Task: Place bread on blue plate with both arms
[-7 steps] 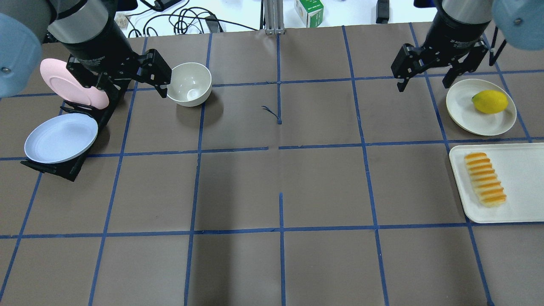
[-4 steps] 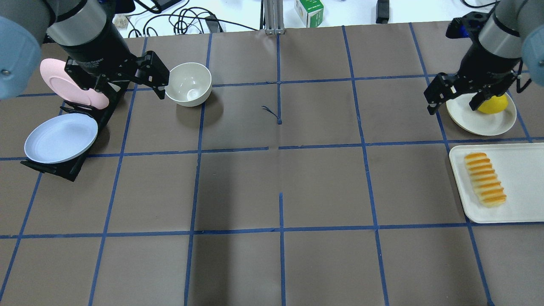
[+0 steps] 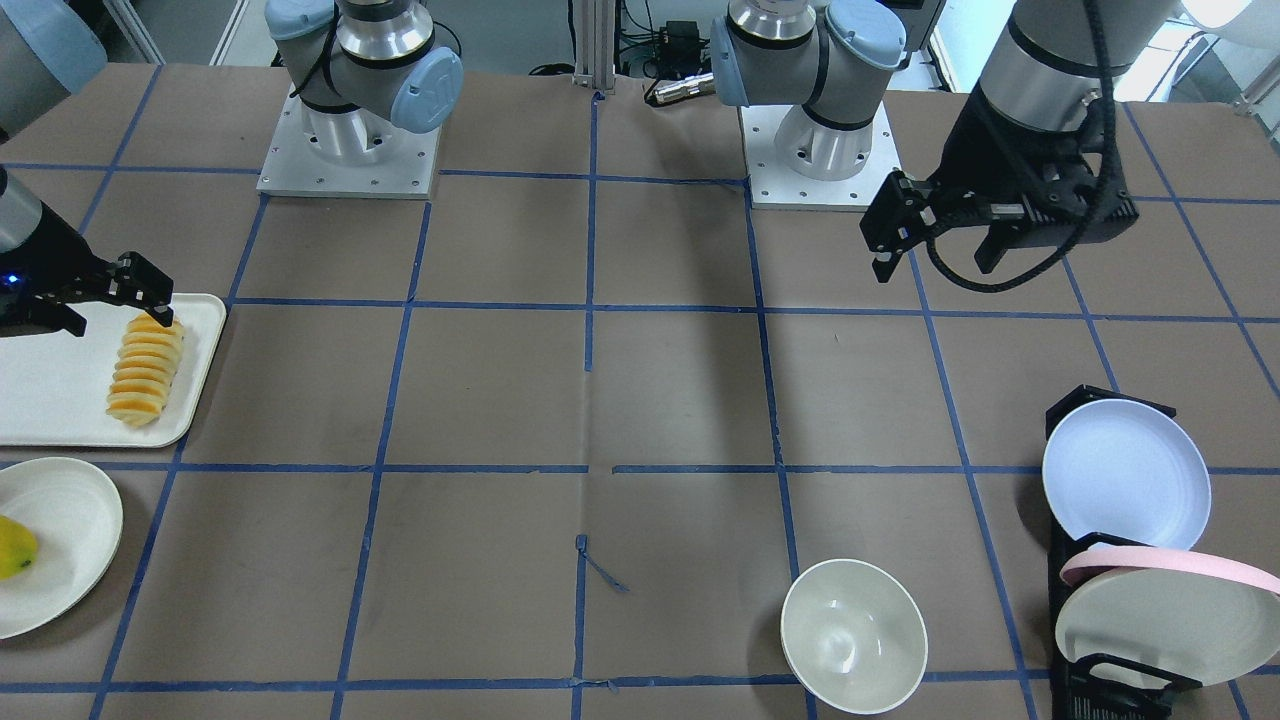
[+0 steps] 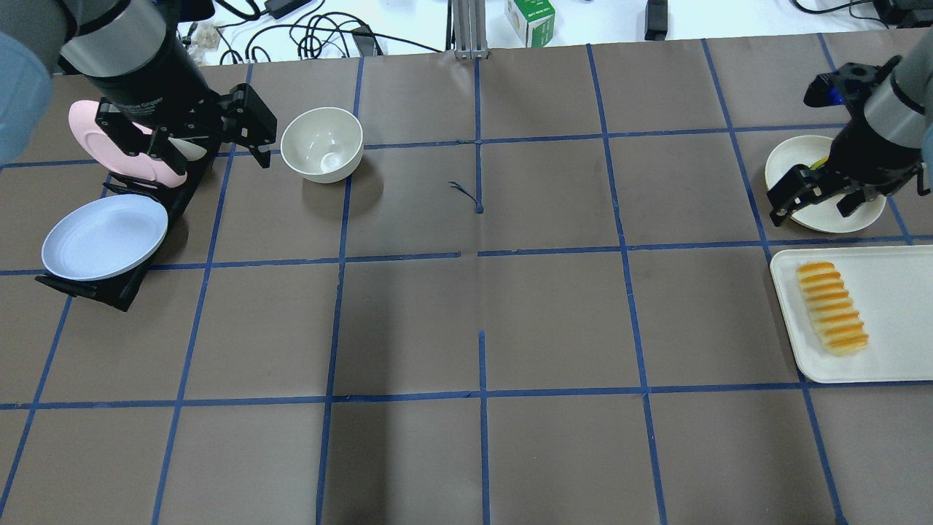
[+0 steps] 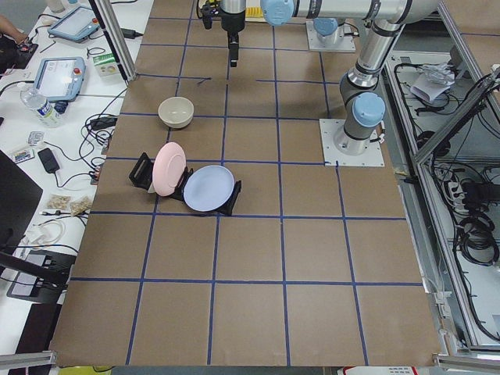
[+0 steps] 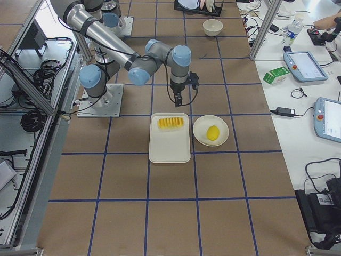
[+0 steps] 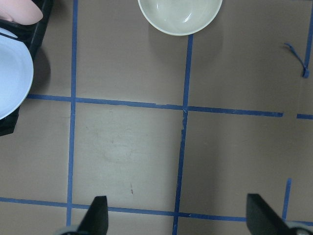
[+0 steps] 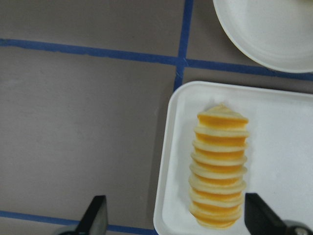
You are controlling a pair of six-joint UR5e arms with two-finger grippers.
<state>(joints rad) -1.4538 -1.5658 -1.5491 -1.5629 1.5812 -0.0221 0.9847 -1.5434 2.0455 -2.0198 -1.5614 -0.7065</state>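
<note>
My right gripper is to go down to the white tray and close from both sides on the middle of the bread [image 3: 146, 370] [image 8: 218, 171].
The bread [image 4: 832, 308], a ridged orange-yellow loaf, lies on the left part of a white tray [image 4: 896, 321] at the right. It also shows in the front view [image 3: 145, 368] and the right wrist view [image 8: 220, 166]. My right gripper [image 4: 810, 208] is open and empty, hovering just behind the tray; in its wrist view [image 8: 176, 215] the loaf lies below, between the fingers. The blue plate [image 4: 104, 235] leans in a black rack [image 4: 120, 288] at the left. My left gripper [image 4: 197, 149] is open and empty, above the rack's back end, beside the bowl.
A pink-rimmed plate [image 4: 124, 142] stands in the same rack behind the blue one. A white bowl [image 4: 321, 144] sits right of the left gripper. A cream plate [image 4: 802, 157] with a yellow fruit [image 3: 15, 548] lies behind the tray, partly under the right gripper.
My right gripper has moved right and nearer, from the far table over the cream plate toward the tray. My left gripper has shifted slightly left, away from the bowl.
</note>
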